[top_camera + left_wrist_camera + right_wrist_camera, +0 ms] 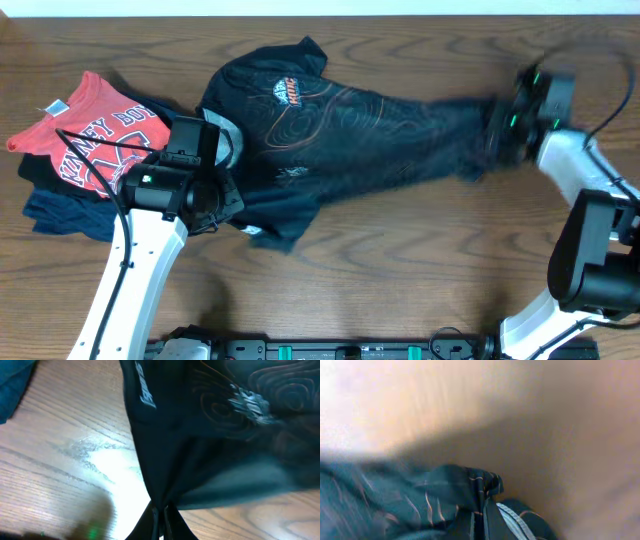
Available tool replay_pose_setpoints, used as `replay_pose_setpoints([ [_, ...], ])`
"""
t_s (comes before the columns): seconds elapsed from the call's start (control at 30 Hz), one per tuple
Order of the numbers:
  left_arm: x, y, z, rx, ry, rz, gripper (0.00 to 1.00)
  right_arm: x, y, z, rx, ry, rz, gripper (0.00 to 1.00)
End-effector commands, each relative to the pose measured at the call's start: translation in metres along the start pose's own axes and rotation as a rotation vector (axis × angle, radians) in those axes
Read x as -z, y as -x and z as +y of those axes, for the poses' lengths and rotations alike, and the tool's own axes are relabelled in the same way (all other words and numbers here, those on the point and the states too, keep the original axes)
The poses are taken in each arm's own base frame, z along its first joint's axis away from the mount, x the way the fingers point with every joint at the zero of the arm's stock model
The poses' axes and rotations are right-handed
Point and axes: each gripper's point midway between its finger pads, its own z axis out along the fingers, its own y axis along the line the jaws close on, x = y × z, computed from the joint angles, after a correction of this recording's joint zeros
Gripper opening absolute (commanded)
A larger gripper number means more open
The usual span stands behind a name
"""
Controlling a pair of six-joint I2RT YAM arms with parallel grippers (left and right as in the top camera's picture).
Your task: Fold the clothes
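Observation:
Next, my right gripper lets go of the black jersey's end over the right side of the brown table (pixel 544 130).
The black jersey (pixel 350 130) with thin orange contour lines and a small white chest logo lies stretched across the table's middle. My left gripper (pixel 215 205) is shut on its fabric at the lower left; in the left wrist view the cloth (pixel 210 425) fans out from the closed jaws (pixel 161 520). My right gripper (pixel 497 135) is shut on the jersey's right end, blurred by motion. In the right wrist view bunched black fabric (pixel 410 505) with orange lines and a pale hem strip runs into the jaws (pixel 480 522).
A red T-shirt with white letters (pixel 90 130) lies at the left on top of a navy shirt (pixel 65 215). A corner of navy cloth (pixel 12 385) shows in the left wrist view. The brown wooden table (pixel 420 260) surrounds the clothes.

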Motion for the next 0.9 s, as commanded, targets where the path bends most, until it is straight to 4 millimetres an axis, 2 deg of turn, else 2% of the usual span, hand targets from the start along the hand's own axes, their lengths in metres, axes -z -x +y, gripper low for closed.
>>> replay_pose_setpoints([
  [0.0, 0.000, 0.001, 0.006, -0.002, 0.028, -0.009, 0.06, 0.060, 0.114, 0.007, 0.004, -0.072, -0.271, 0.01],
  [0.07, 0.000, 0.001, 0.006, -0.002, 0.028, -0.009, 0.06, 0.072, 0.130, 0.010, 0.007, -0.096, -0.292, 0.01],
  [0.13, 0.000, 0.001, 0.006, -0.002, 0.028, -0.008, 0.06, 0.072, 0.127, 0.010, 0.009, -0.111, -0.272, 0.03],
  [0.17, 0.000, 0.001, 0.006, -0.002, 0.028, -0.008, 0.06, 0.070, 0.119, 0.008, 0.007, -0.119, -0.239, 0.09],
  [0.23, 0.000, 0.001, 0.006, -0.002, 0.028, -0.008, 0.06, 0.064, 0.092, -0.003, 0.001, -0.169, -0.137, 0.11],
  [0.33, 0.000, 0.001, 0.006, -0.002, 0.029, -0.008, 0.06, 0.066, 0.062, -0.029, -0.007, -0.293, -0.024, 0.05],
  [0.47, 0.000, 0.001, 0.006, -0.002, 0.029, -0.007, 0.06, 0.079, 0.028, -0.061, -0.006, -0.447, 0.114, 0.04],
  [0.57, 0.000, 0.001, 0.006, -0.002, 0.028, -0.008, 0.05, 0.085, 0.015, -0.074, -0.013, -0.488, 0.170, 0.04],
  [0.7, 0.000, 0.002, 0.006, -0.002, 0.028, -0.009, 0.06, 0.088, 0.015, -0.085, -0.034, -0.504, 0.172, 0.05],
  [0.73, 0.000, 0.002, 0.005, -0.002, 0.025, -0.013, 0.06, 0.089, 0.016, -0.087, -0.038, -0.506, 0.170, 0.09],
  [0.83, -0.001, 0.004, 0.003, -0.001, 0.017, -0.019, 0.07, 0.089, 0.011, -0.086, -0.041, -0.494, 0.190, 0.31],
  [0.87, -0.001, 0.004, 0.003, -0.001, 0.013, -0.015, 0.21, 0.089, 0.008, -0.085, -0.043, -0.485, 0.206, 0.37],
])
